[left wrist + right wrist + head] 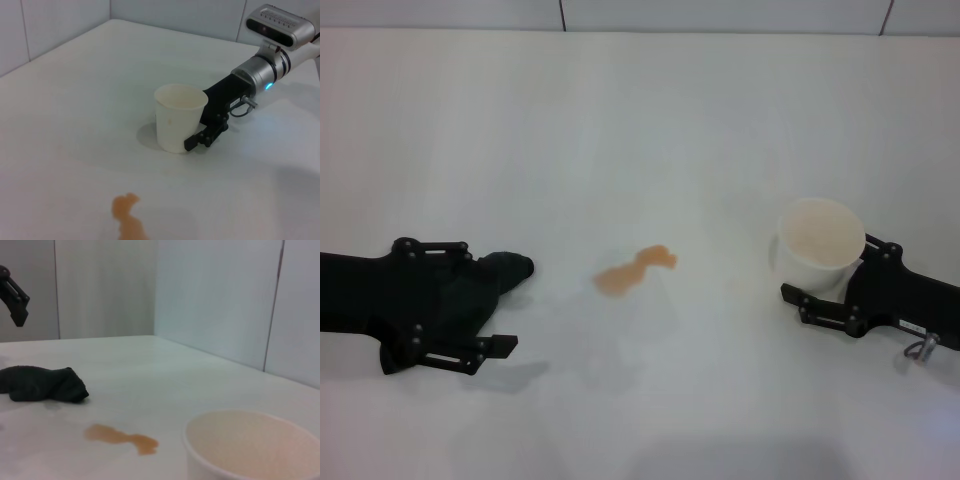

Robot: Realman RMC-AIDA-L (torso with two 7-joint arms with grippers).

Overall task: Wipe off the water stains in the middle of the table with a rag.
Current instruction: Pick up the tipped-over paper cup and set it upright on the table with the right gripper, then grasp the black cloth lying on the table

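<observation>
My left gripper needs to close on the crumpled middle of the dark rag point(462, 300), so that the rag's rounded end toward the water stain is left sticking out.
The water stain point(636, 270) is a small orange-tan blotch in the middle of the white table point(640, 120). It also shows in the left wrist view point(127, 220) and the right wrist view point(120, 435). The dark rag point(508, 270) lies crumpled on the table left of the stain, and the right wrist view shows it too point(42, 384). My left gripper point(490, 295) is open, its fingers spread either side of the rag. One of its fingertips point(15, 302) hangs above the rag. My right gripper point(828, 266) is open at the upright white paper cup point(818, 245).
The cup point(179, 117) stands right of the stain, with a right gripper finger point(200, 137) against its base. Its orange-tinted inside shows in the right wrist view point(255, 445). A tiled wall runs along the table's far edge point(640, 30).
</observation>
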